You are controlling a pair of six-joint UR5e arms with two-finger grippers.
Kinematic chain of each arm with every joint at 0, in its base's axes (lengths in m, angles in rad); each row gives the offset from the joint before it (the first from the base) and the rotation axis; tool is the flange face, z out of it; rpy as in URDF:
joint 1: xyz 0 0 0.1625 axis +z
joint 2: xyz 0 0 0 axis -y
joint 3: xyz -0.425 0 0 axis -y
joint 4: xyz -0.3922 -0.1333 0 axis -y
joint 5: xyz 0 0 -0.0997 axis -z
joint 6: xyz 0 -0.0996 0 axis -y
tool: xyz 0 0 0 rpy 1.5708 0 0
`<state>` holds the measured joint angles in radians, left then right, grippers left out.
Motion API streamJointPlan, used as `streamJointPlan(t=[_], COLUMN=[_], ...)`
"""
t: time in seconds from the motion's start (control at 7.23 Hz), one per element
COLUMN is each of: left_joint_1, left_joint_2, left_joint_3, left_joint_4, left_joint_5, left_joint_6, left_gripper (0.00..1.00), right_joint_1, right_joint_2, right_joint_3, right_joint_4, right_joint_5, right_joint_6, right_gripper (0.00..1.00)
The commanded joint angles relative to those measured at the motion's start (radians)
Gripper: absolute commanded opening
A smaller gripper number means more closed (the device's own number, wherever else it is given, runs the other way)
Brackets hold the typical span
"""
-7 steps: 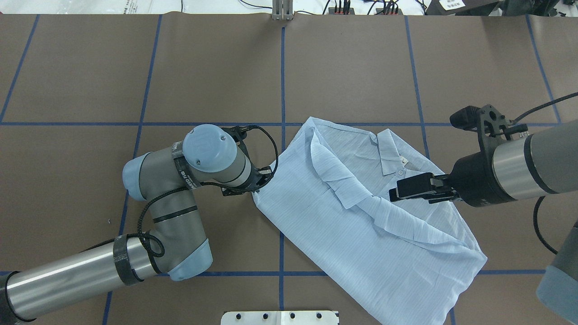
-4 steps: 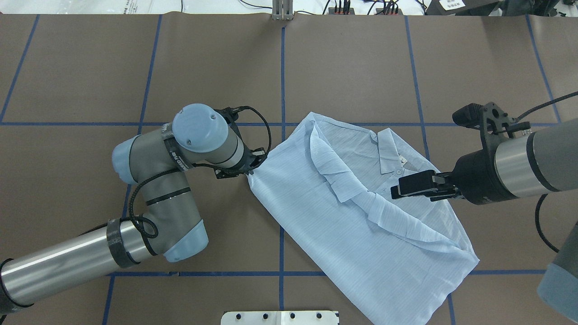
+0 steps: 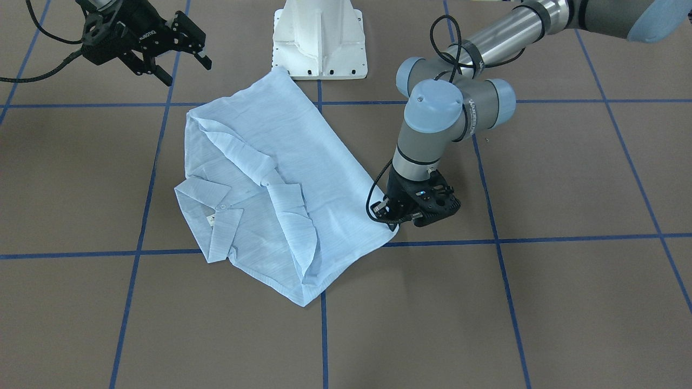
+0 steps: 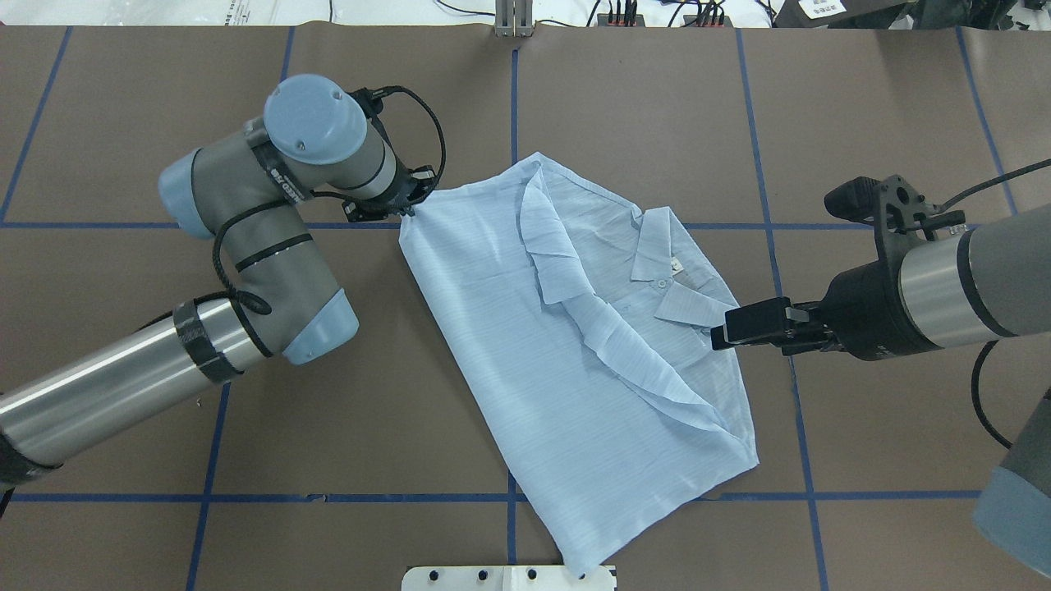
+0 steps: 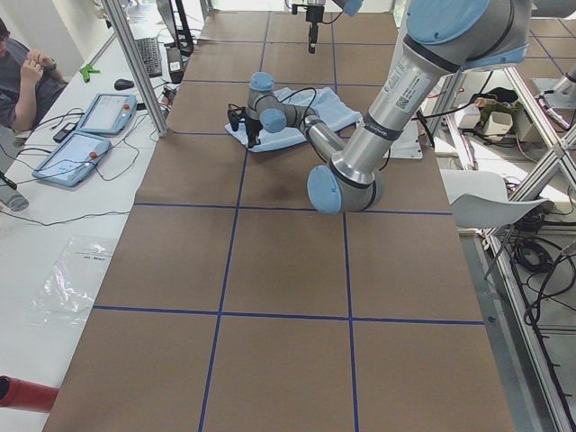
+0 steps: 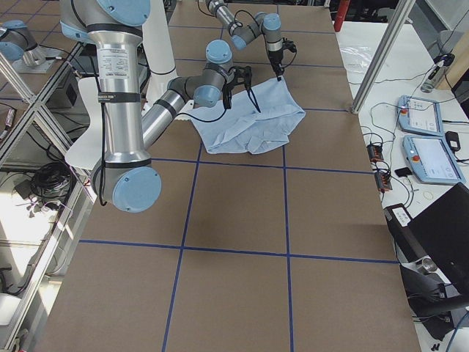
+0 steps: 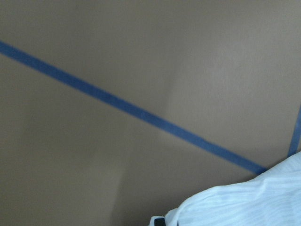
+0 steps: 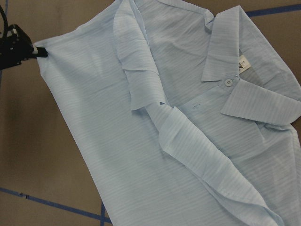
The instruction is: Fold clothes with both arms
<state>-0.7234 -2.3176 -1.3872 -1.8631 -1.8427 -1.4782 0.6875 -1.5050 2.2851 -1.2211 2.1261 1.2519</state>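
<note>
My left gripper is to let go of the shirt's corner on the bare table (image 3: 391, 333) past the blue tape line just ahead.
The light blue striped shirt (image 4: 566, 353) lies partly folded on the brown table, collar (image 4: 665, 275) toward the right and one sleeve laid across its front. My left gripper (image 4: 408, 211) is shut on the shirt's far left corner, low at the table; the front-facing view shows it (image 3: 394, 223) pinching that corner. The left wrist view shows only a bit of shirt (image 7: 254, 207) over the table. My right gripper (image 3: 186, 69) hangs open above the table, holding nothing; from overhead it (image 4: 727, 328) sits at the shirt's right edge beside the collar. Its wrist view looks down on the shirt (image 8: 155, 141).
The white pedestal base (image 3: 319, 38) stands at the near table edge, close to the shirt's hem. Blue tape lines (image 4: 513, 107) grid the brown table cover. A seated person (image 5: 18, 72) and teach pendants (image 5: 85, 135) are at a side table beyond the far edge, opposite the robot.
My left gripper has pulled the shirt corner away from the robot and to the left, and the whole shirt slid and turned with it. The right gripper has barely moved.
</note>
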Motion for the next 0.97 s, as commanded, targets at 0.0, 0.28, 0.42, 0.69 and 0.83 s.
streamJointPlan(t=[0.0, 0.28, 0.42, 0.69, 0.83], left_joint_1=[-0.070, -0.077, -0.076, -0.076, -0.073], left_joint_2=[-0.145, -0.207, -0.236, -0.256, -0.253], left_joint_3=[0.252, 0.397, 0.463, 0.542, 0.545], left_joint_4=[-0.118, -0.282, -0.386, -0.485, -0.485], left_joint_5=[0.029, 0.052, 0.132, 0.142, 0.142], left_joint_6=[0.075, 0.073, 0.072, 0.073, 0.073], left_gripper=[0.00, 0.00, 0.00, 0.00, 0.03], right_joint_1=[0.004, 0.012, 0.017, 0.017, 0.017], right_joint_2=[0.006, 0.006, 0.006, 0.008, 0.015], right_joint_3=[-0.006, -0.019, -0.019, -0.019, -0.021], right_joint_4=[0.000, 0.002, 0.002, 0.002, 0.002], right_joint_5=[0.000, 0.000, -0.002, -0.002, -0.003], right_joint_6=[0.001, 0.000, 0.000, 0.000, 0.000], right_gripper=[1.00, 1.00, 1.00, 1.00, 1.00])
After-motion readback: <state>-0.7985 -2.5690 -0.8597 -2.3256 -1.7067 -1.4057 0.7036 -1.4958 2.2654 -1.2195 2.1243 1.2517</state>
